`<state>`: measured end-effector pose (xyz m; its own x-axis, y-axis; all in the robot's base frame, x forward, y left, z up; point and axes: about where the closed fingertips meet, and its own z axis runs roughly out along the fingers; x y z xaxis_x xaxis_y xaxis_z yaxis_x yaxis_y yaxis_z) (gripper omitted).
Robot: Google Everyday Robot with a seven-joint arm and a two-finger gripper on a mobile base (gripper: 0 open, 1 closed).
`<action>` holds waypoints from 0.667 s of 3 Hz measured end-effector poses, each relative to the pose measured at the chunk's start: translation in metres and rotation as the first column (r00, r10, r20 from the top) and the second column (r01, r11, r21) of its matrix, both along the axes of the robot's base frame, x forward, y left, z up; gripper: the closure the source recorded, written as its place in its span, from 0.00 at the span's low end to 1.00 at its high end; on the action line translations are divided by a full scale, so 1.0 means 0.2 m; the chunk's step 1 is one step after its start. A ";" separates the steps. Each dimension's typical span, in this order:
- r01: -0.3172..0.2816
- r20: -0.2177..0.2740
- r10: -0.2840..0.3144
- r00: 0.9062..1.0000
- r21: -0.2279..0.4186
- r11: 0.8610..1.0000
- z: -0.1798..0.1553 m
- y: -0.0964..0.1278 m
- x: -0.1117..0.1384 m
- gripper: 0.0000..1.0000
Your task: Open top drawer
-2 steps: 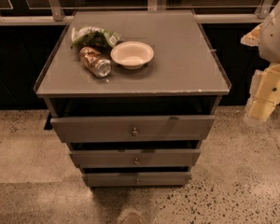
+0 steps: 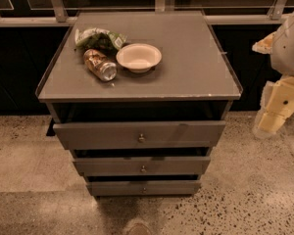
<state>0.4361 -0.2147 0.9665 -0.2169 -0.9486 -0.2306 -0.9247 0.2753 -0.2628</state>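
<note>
My gripper should grip the side edge (image 2: 219,131) of the top drawer at the end closest to my arm, well away from the round knob.
The top drawer (image 2: 186,132) is the widest grey front under the cabinet top, with a small round metal knob (image 2: 141,138) at its centre. A dark gap shows above it. My gripper (image 2: 270,119) is the cream-coloured end of the white arm at the right edge. It hangs beside the cabinet's right side at about drawer height, well to the right of the knob and touching nothing.
On the cabinet top (image 2: 196,67) lie a white bowl (image 2: 138,57), a tipped can (image 2: 100,64) and a green snack bag (image 2: 99,37). Two narrower drawers, the middle (image 2: 176,165) and the bottom (image 2: 171,186), sit below. Speckled floor surrounds the cabinet; a railing and dark wall stand behind.
The arm end at the right has moved slightly down and left. The drawers and the things on top have not moved.
</note>
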 end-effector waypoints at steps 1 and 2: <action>0.002 -0.017 0.000 1.000 0.108 0.994 -0.27 0.01 -0.06 0.00; 0.086 -0.100 -0.058 0.993 0.303 0.949 -0.73 0.03 -0.13 0.00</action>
